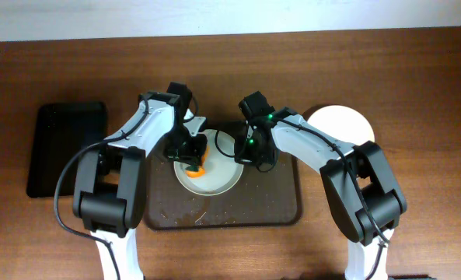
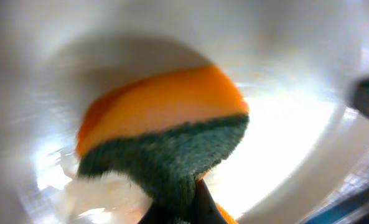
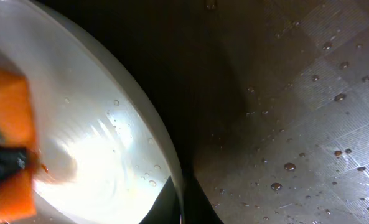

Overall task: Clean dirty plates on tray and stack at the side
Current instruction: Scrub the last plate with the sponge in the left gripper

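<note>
Next, my right gripper releases the wet plate on top of the other cream-white plate [image 1: 340,140] next to the brown tray.
A cream-white plate [image 1: 224,173] lies on the dark brown tray [image 1: 281,206]. My left gripper [image 1: 192,155] is shut on an orange and green sponge [image 1: 196,167] and presses it on the plate's left part; the sponge [image 2: 165,124] fills the left wrist view over the plate [image 2: 284,124]. My right gripper [image 1: 249,152] is shut on the plate's right rim [image 3: 172,168], one finger on each side of the rim. In the right wrist view the plate [image 3: 97,137] is wet and the sponge [image 3: 7,143] is at the left edge. Another cream-white plate [image 1: 340,123] lies on the table right of the tray.
A smaller black tray [image 1: 63,148] lies at the left of the wooden table. The brown tray's floor [image 3: 308,124] is wet with droplets and has small brownish puddles near its front [image 1: 199,214].
</note>
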